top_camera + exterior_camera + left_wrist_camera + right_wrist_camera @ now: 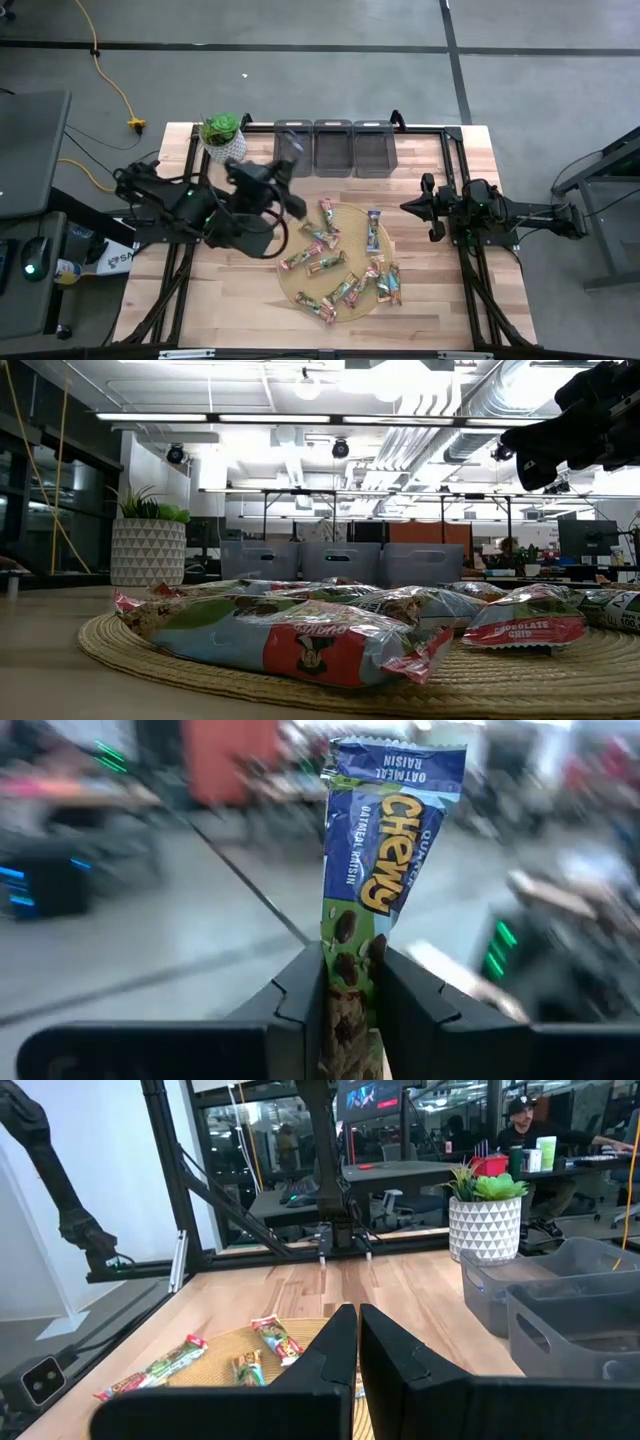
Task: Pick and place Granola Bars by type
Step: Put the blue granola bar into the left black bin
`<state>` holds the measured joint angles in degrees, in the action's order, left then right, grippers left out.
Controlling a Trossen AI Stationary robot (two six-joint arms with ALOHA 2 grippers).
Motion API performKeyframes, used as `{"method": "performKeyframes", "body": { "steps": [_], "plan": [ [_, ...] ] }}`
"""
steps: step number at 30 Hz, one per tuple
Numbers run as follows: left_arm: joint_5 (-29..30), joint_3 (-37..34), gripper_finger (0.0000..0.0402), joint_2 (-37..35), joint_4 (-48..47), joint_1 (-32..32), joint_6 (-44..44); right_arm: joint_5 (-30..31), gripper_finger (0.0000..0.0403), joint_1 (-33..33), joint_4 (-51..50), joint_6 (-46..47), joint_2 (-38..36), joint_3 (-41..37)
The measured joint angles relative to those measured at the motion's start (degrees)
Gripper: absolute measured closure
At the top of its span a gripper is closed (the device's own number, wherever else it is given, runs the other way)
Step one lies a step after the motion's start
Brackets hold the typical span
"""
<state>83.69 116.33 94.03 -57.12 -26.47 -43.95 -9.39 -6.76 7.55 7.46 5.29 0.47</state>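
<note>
My left gripper will release the oatmeal raisin bar in the grey bin (301, 154), the one that is nearest to the potted plant.
My left gripper (350, 970) is shut on a blue and green granola bar (385, 830), whose wrapper reads oatmeal raisin. In the high view this gripper (297, 206) is raised just in front of the left grey bin, beyond the round woven mat (300, 285). Several other bars (345, 262) lie flat on the mat, in pink, green and blue wrappers. The low view shows them close up (300, 640). My right gripper (357, 1342) is shut and holds nothing. It hovers right of the mat (432, 212). My left gripper pinches the bar's one end (350, 935) between its two fingers (300, 995). The fingers lie along the bar. Most of the bar sticks out past the fingertips, lifted clear of the mat and table, with its free end (395, 760) flat and straight.
Three grey bins (333, 148) stand side by side at the table's far edge, behind the mat. A potted plant (222, 137) stands left of them. Bare wood lies on the table's near left (220, 300) and between the mat and my right arm.
</note>
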Motion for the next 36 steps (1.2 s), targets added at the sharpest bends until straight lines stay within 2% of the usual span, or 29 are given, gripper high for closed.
{"method": "performKeyframes", "body": {
  "steps": [2,4,10,14,16,19,21,25,30,33,36],
  "plan": [
    [5.56,0.00,0.0326,-0.05,-0.05,0.29,-1.35,0.00,0.0402,0.00,0.00,0.00,-0.01,0.00],
    [6.17,0.00,0.0326,-0.07,0.15,2.50,-1.78,0.00,0.0402,0.00,0.00,0.00,-0.01,0.00],
    [-1.76,0.00,0.0326,0.57,-0.19,14.81,-2.89,0.00,0.0402,0.00,-0.01,0.00,-0.01,0.00],
    [-10.59,-0.05,0.0326,0.73,-3.35,25.64,-3.97,0.00,0.0402,0.00,0.00,0.00,-0.01,0.00],
    [-15.89,-0.49,0.0326,0.95,-6.12,31.45,-7.56,0.00,0.0402,0.00,0.00,0.00,-0.01,0.00],
    [-24.40,-3.38,0.0326,1.22,-8.70,39.67,-12.97,0.00,0.0402,0.00,0.00,0.00,-0.01,0.00],
    [-30.42,-6.74,0.0326,1.13,-7.62,44.35,-13.43,0.00,0.0402,0.02,0.00,0.00,-0.01,0.00],
    [-44.26,-15.98,0.0326,1.17,-2.04,51.78,-13.35,0.00,0.0402,0.00,0.00,0.00,-0.01,0.00],
    [-58.55,-31.14,0.0326,1.22,14.33,56.61,-13.19,0.00,0.0402,0.00,0.00,0.00,-0.01,0.00],
    [-62.99,-38.12,0.0326,1.55,22.06,58.01,-14.54,0.00,0.0402,0.00,0.00,0.00,-0.01,0.00],
    [-64.74,-42.91,0.0326,1.85,24.28,59.07,-15.65,0.00,0.0402,0.01,0.00,0.00,-0.01,0.00]
  ]
}}
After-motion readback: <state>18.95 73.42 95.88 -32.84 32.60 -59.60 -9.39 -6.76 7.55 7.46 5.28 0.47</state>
